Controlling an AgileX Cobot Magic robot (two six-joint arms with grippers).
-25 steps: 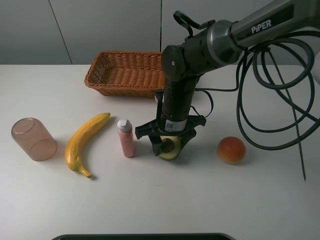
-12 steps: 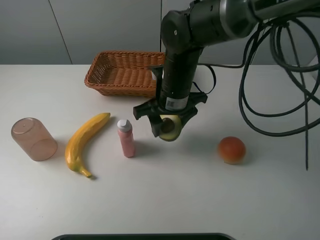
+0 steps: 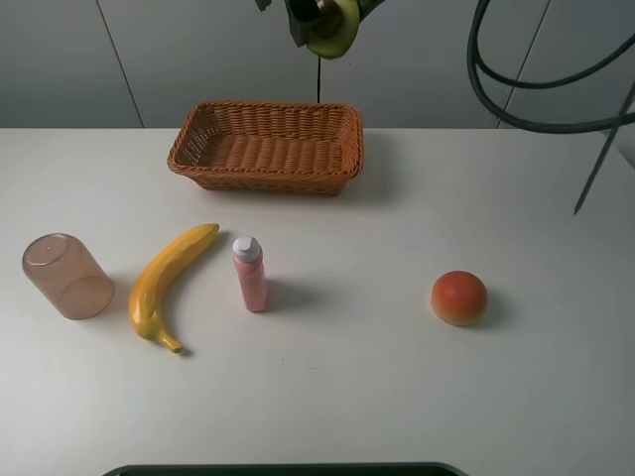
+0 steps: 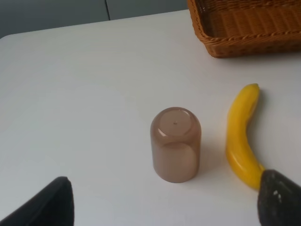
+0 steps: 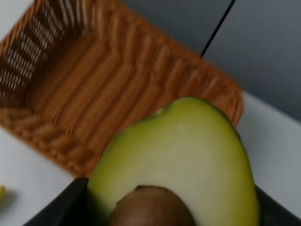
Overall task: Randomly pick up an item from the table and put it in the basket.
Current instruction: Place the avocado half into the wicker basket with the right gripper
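Observation:
My right gripper has the halved avocado. It will let go of it on the middle of the wicker basket's bottom (image 3: 285, 146) (image 5: 127, 104).
My right gripper (image 3: 327, 28) is shut on the halved avocado (image 3: 334, 35), held high at the top edge of the exterior view, above the back of the wicker basket (image 3: 266, 146). In the right wrist view the avocado (image 5: 178, 155) fills the frame, pale flesh and brown pit showing, with the basket (image 5: 89, 84) below it. My left gripper (image 4: 164, 207) is open and empty over the white table (image 4: 84, 84); its dark fingertips (image 4: 280, 200) show near the overturned cup.
On the table (image 3: 397, 397) lie a yellow banana (image 3: 167, 280), a pink bottle (image 3: 250, 274) standing upright, a translucent brown cup (image 3: 65, 276) upside down at the left, and an orange-red fruit (image 3: 458, 297) at the right. Black cables (image 3: 516, 89) hang at the upper right.
My right gripper has lifted the avocado off the table and carried it up and back, from beside the pink bottle to high above the basket. The other items have not moved.

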